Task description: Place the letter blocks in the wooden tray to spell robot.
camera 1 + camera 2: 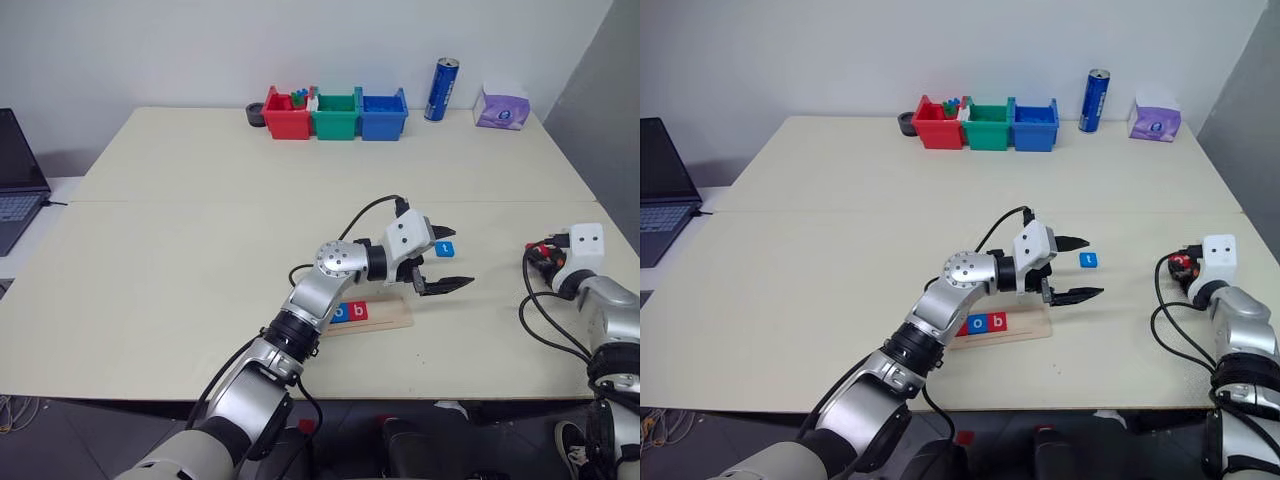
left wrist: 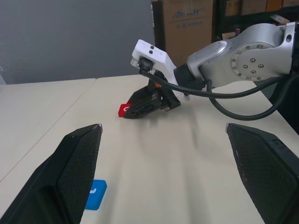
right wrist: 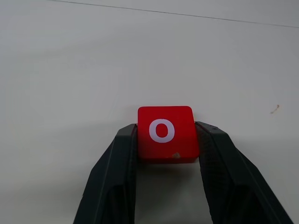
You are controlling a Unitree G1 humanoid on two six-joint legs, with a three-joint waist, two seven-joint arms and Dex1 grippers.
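The robot's right gripper will set the red "o" block on the table just off the wooden tray's open end [image 1: 447, 302]. The red block still rests on the table.
The wooden tray [image 1: 392, 316] lies near the table's front edge, its left end hidden behind my left arm. In it sit a blue "o" block [image 1: 340, 313] and a red "b" block [image 1: 359, 311], side by side. A blue "t" block [image 1: 444, 249] lies on the table just beyond the tray's right end. My left gripper [image 1: 458, 258] hovers open over that spot and holds nothing. Far to the right, my right gripper [image 3: 167, 127] is shut on a red "o" block [image 3: 166, 133] that rests on the table, one finger against each side.
Red [image 1: 286, 115], green [image 1: 335, 115] and blue [image 1: 383, 114] plastic bins stand at the back with a blue can [image 1: 441, 89] and a purple tissue pack [image 1: 502, 107]. A laptop [image 1: 18, 175] sits off the left edge. A seam crosses the tabletop.
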